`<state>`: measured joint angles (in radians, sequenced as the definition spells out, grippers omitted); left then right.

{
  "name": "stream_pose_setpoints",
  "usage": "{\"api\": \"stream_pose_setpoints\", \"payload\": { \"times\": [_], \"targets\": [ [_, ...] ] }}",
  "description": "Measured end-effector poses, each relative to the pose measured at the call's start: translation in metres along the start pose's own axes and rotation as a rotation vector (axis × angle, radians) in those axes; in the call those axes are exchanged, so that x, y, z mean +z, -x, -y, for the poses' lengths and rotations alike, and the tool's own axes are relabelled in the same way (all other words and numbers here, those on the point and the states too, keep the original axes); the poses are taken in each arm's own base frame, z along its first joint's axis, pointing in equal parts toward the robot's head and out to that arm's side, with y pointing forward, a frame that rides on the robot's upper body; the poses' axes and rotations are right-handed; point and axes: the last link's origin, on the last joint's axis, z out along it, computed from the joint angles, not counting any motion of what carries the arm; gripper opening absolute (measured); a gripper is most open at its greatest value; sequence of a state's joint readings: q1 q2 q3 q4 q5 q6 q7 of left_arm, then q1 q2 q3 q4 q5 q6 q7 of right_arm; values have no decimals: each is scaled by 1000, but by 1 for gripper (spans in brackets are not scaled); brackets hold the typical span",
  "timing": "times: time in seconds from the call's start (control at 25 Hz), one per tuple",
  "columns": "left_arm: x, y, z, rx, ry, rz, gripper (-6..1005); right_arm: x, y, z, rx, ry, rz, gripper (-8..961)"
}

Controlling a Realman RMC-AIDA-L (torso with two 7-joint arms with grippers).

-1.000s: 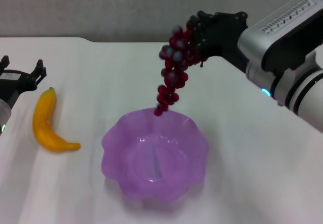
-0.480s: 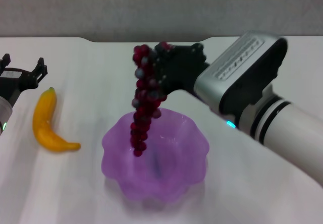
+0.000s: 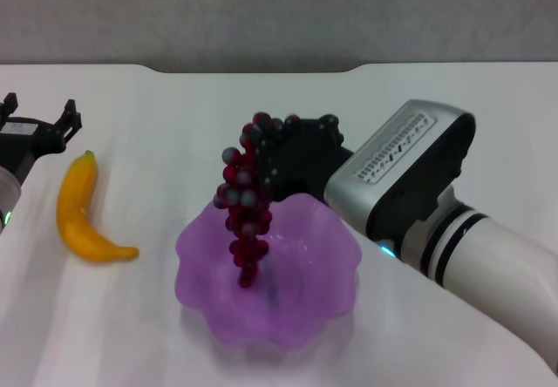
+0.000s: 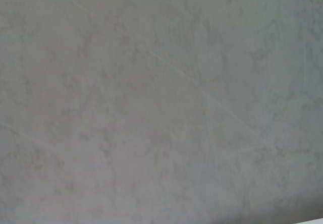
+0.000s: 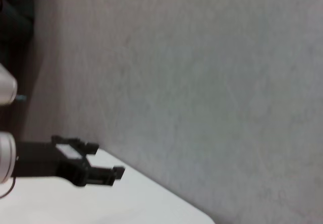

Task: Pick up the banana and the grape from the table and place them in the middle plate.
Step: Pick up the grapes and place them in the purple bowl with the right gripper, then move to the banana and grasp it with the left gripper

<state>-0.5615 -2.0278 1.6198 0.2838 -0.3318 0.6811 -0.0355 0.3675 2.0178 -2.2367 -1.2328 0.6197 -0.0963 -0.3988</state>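
Note:
My right gripper is holding the grape bunch. It will let go of it on the bottom of the purple middle plate point(image 3: 272, 275), around its centre.
The dark red-purple grape point(image 3: 247, 206) bunch hangs from my right gripper point(image 3: 281, 153), which is shut on its top. The bunch's lower end dangles inside the middle plate point(image 3: 197, 249), a translucent purple dish with a wavy rim, at the centre of the white table point(image 3: 436, 108). Whether the lowest grapes touch the dish floor I cannot tell. The yellow-orange banana point(image 3: 81, 214) lies flat on the table left of the plate. Just behind the banana's far tip, at the table's left edge, my left gripper point(image 3: 39, 112) is open and holds nothing; the right wrist view also shows this left gripper point(image 5: 103, 161) from afar.
A grey wall point(image 3: 279, 12) runs behind the table's far edge and fills the left wrist view. My right arm's silver-and-white forearm point(image 3: 410, 178) reaches in over the table's right side toward the plate.
My right arm has swung left and down toward me, carrying the grape from above the plate's far rim down into the dish. The banana and left gripper have not moved.

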Motion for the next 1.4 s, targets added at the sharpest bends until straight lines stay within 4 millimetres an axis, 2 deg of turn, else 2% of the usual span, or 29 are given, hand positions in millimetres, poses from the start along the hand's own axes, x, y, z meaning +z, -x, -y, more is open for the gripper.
{"api": "stream_pose_setpoints", "payload": {
  "times": [0.32, 0.64, 1.04, 1.28, 1.4],
  "targets": [
    [1, -2, -1, -1, 2, -4, 877, 10, -16, -17, 22, 64, -17, 74],
    [2, -3, -2, -4, 4, -8, 877, 6, -47, -10, 83, 40, -86, 72],
    [5, -7, -5, -4, 13, -16, 876, 5, -67, -1, 100, 20, -148, 70],
    [6, -8, -6, -3, 16, -18, 876, 9, -72, 8, 137, 1, -154, 134],
    [6, -8, -6, -2, 17, -18, 877, 8, -72, 12, 147, -14, -122, 271]
  ]
}}
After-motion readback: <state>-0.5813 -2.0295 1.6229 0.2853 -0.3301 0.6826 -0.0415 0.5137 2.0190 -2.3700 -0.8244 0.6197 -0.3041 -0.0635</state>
